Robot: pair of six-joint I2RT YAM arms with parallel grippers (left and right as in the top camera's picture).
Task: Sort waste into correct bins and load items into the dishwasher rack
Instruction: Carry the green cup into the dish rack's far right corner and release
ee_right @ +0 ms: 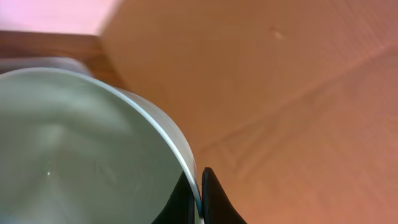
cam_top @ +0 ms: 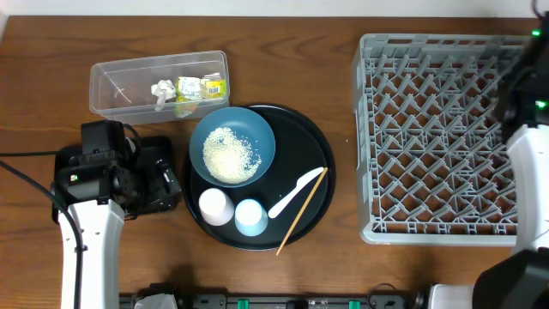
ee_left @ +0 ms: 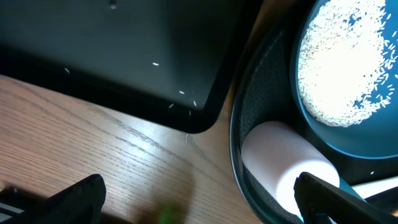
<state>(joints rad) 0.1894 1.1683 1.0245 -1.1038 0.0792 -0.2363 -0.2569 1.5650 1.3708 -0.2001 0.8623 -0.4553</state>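
I should use my right gripper to set the mint-green cup down in the grey dishwasher rack's side [cam_top: 531, 104] farthest from the round black tray.
The dark-blue dish [cam_top: 262, 130] with the rice heap [cam_top: 229, 154] sits on the round black tray [cam_top: 316, 150]. With it are the white cup [cam_top: 215, 206], pale-blue cup [cam_top: 250, 216], white knife [cam_top: 296, 190] and chopstick [cam_top: 300, 213]. The tissue wad [cam_top: 162, 90] and yellow-green wrapper [cam_top: 192, 87] lie in the clear tub [cam_top: 111, 86]. My left gripper [ee_left: 202, 202] is open and empty above the wood beside the white cup [ee_left: 273, 162]. My right gripper [ee_right: 199, 193] is shut on the rim of the mint-green cup [ee_right: 74, 155].
The black rectangular tray [ee_left: 124, 50], with a few stray rice grains, lies under my left arm [cam_top: 94, 167]. The grey dishwasher rack [cam_top: 429, 137] fills the right side, and my right arm [cam_top: 523, 86] hangs over its far right edge.
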